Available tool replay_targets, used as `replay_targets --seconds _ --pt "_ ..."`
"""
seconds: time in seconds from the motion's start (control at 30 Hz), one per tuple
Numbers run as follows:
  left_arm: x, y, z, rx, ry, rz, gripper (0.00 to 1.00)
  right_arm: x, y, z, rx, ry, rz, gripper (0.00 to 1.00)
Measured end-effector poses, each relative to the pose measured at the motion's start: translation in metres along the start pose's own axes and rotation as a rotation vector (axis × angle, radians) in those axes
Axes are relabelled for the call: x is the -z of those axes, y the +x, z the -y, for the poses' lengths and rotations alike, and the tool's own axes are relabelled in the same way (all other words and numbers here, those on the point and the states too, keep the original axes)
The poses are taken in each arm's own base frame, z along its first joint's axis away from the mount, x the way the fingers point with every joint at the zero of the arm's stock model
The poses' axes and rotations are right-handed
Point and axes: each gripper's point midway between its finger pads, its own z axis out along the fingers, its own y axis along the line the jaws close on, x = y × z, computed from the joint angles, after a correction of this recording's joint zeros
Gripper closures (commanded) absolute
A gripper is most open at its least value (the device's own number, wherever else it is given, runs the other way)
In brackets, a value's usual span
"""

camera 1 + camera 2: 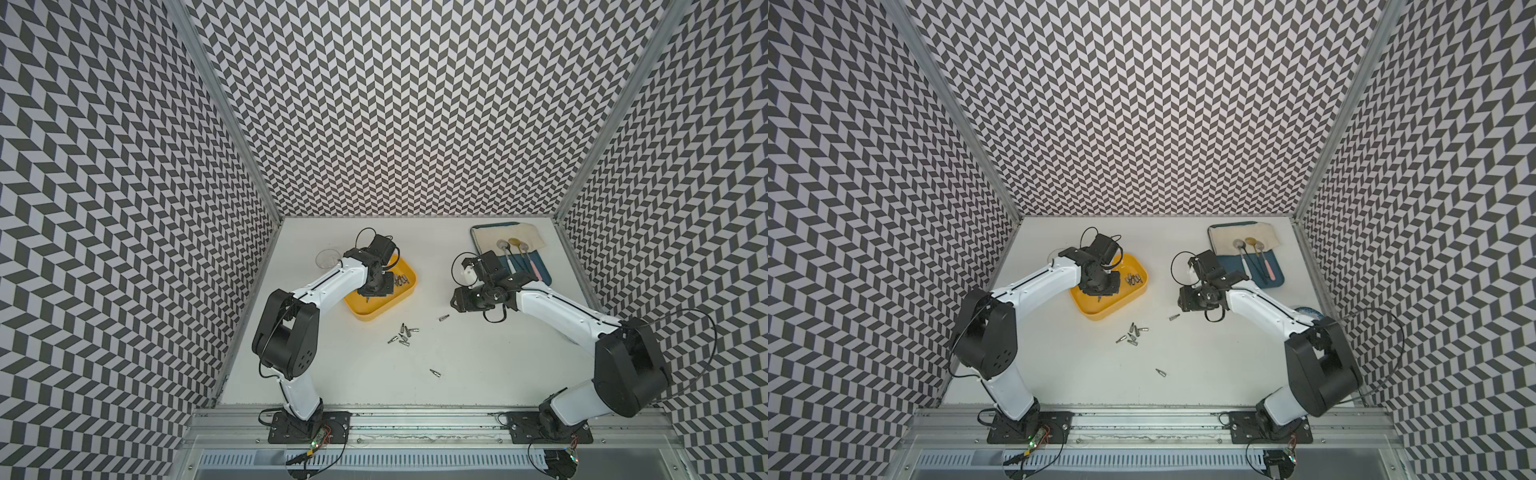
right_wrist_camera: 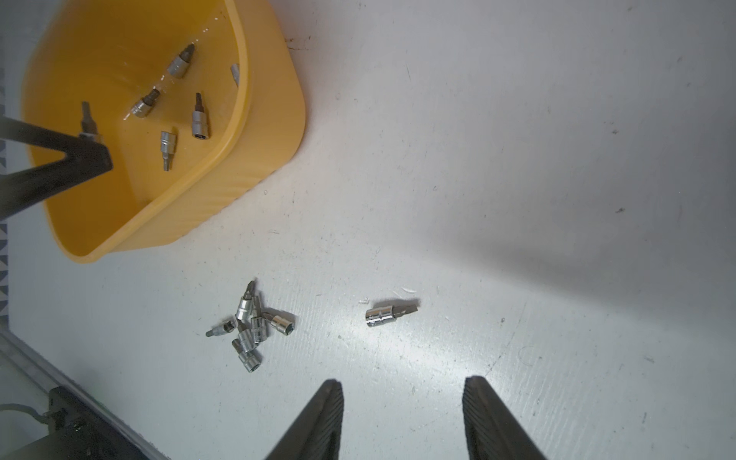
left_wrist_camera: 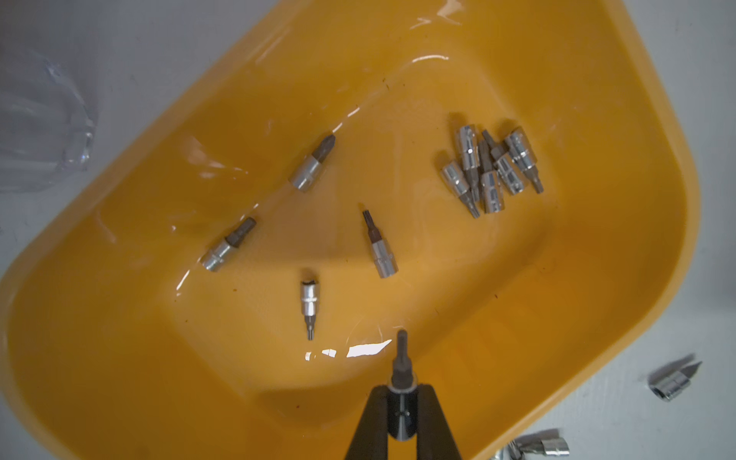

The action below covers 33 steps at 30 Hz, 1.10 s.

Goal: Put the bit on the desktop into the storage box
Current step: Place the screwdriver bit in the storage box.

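The robot's left gripper will release the bit between two single bits point(image 1: 373, 293) point(image 3: 338, 267) on the bottom of the yellow storage box.
The yellow storage box point(image 1: 376, 313) point(image 1: 1100, 313) sits left of centre on the white desktop point(image 1: 478, 365). My left gripper point(image 3: 402, 388) point(image 1: 369, 296) hangs over the box's inside, shut on a bit point(image 3: 402, 358) whose dark tip sticks out past the fingertips. Several bits lie in the box point(image 3: 517, 298), some in a heap point(image 3: 490, 167). On the desktop lie a cluster of bits point(image 1: 402, 332) point(image 2: 251, 326) and two single bits point(image 2: 390, 314) point(image 1: 435, 372). My right gripper point(image 2: 402, 384) point(image 1: 455, 305) is open and empty, above the desktop near the first single bit.
A clear glass cup point(image 1: 326, 257) stands behind the box by the left arm. A blue tray point(image 1: 542, 272) with a cloth and spoons lies at the back right. An aluminium rail point(image 1: 415, 419) runs along the front edge, and patterned walls close three sides.
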Motion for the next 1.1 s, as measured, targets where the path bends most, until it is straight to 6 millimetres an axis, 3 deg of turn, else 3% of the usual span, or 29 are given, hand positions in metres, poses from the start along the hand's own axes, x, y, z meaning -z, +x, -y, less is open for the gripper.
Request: replay_targets --seconds 0.37,0.93,1.1 --pt "-0.027 -0.013 -0.022 0.01 -0.022 -0.014 1.0 -0.006 0.014 -0.009 -0.001 -0.024 -0.033 0.47" --pt "-0.055 -0.011 -0.025 0.004 -0.012 -0.042 1.0 -0.032 0.038 -0.022 0.002 -0.04 -0.119 0.47" --pt "-0.058 -0.008 -0.025 0.004 -0.01 -0.048 0.92 -0.044 0.042 -0.021 0.0 -0.038 -0.142 0.47"
